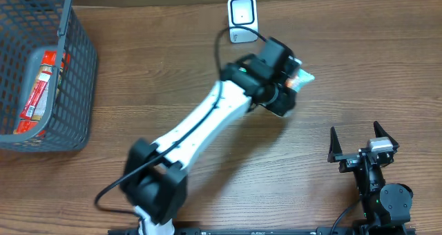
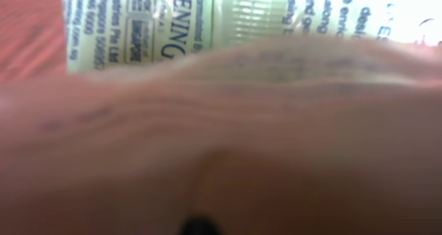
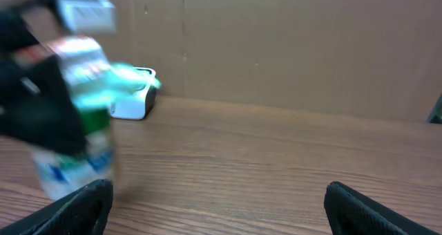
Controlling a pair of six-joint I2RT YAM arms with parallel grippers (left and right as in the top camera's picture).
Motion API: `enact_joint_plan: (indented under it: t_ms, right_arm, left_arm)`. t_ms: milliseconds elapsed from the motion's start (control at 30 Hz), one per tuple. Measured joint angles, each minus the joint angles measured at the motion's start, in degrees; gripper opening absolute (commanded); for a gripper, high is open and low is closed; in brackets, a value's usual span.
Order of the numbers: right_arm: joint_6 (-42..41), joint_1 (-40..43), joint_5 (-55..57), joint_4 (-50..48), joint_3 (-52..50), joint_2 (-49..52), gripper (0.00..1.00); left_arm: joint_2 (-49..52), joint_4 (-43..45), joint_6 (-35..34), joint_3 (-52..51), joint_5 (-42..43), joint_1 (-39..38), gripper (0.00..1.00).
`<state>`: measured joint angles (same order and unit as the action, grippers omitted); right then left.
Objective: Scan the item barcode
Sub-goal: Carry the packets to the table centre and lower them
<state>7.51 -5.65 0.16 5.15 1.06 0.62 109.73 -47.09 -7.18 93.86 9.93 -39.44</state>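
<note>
My left gripper has the item. It will let go of it on the table (image 1: 315, 110) between the scanner and my right gripper, nearer that open gripper.
The item (image 1: 304, 77) is a white and green printed pack with a teal end, held above the table at the back. My left gripper (image 1: 290, 81) is shut on it, just right of the white barcode scanner (image 1: 242, 18). In the left wrist view the item's printed face (image 2: 242, 14) fills the top, and the rest is a brown blur that hides the fingers. The right wrist view shows the item (image 3: 83, 117) blurred at the left, in front of the scanner (image 3: 131, 104). My right gripper (image 1: 354, 129) rests open at the front right, with nothing between its fingers (image 3: 83, 204).
A grey mesh basket (image 1: 76, 62) stands at the back left with red packs (image 1: 41, 83) inside. The left arm's black cable (image 1: 219, 45) loops down along the arm. A cardboard wall (image 3: 290, 48) lies behind the table.
</note>
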Motion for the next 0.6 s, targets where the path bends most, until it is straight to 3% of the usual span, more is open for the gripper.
enact_joint_plan:
  t_ms: [233, 600]
  right_arm:
    - [0.02, 0.0, 0.02, 0.0, 0.0, 0.0, 1.0]
    - [0.02, 0.0, 0.02, 0.0, 0.0, 0.0, 1.0]
  left_arm:
    - [5.62, 5.97, -2.16, -0.04, 0.35, -2.6, 0.45]
    - [9.77, 7.34, -3.23, -0.07, 0.28, -5.22, 0.45]
